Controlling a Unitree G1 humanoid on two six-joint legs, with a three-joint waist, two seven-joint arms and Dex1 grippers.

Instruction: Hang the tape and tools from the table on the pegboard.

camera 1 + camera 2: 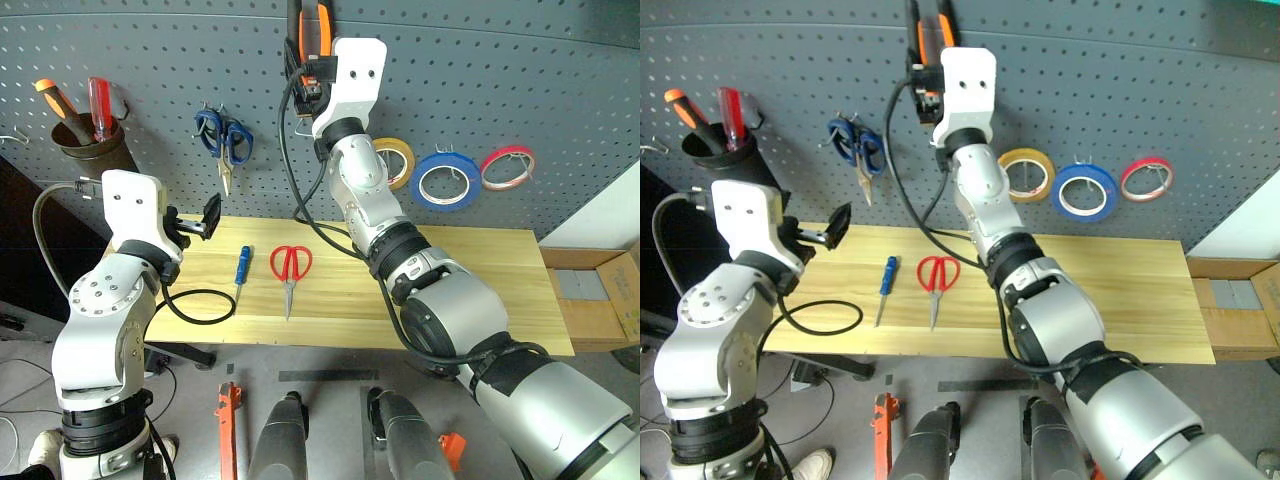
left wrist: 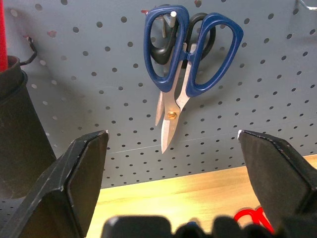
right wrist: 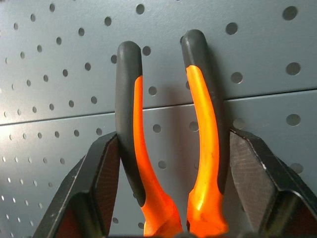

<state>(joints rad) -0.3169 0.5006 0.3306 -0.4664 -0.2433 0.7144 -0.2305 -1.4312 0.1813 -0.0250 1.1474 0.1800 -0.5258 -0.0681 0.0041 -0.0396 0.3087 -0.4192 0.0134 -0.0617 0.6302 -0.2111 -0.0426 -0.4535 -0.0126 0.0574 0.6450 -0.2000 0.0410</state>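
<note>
I will next close my left gripper on the upper blades point(image 1: 289, 292) of the red-handled scissors on the table, leaving the handles free.
My right gripper point(image 3: 168, 144) is raised high against the dark grey pegboard point(image 1: 500, 80) and is shut on the orange-and-black pliers point(image 3: 203, 124), whose handles point up close to the board. The blue tape point(image 1: 447, 180) hangs on a hook of the pegboard. Red-handled scissors point(image 1: 290, 265) and a small blue-handled screwdriver point(image 1: 241, 266) lie on the left half of the wooden table point(image 1: 489, 260). My left gripper point(image 1: 205, 218) hovers open and holding nothing above the table's left end, facing the board.
On the pegboard hang blue-handled scissors point(image 2: 188, 54), a yellow roll point(image 1: 395, 160) and a pink-red roll point(image 1: 507, 167). A dark cup point(image 1: 95, 145) at the far left holds orange and red screwdrivers. A cardboard box point(image 1: 600, 290) stands right of the table. A black cable point(image 1: 195, 305) loops over the table's left front.
</note>
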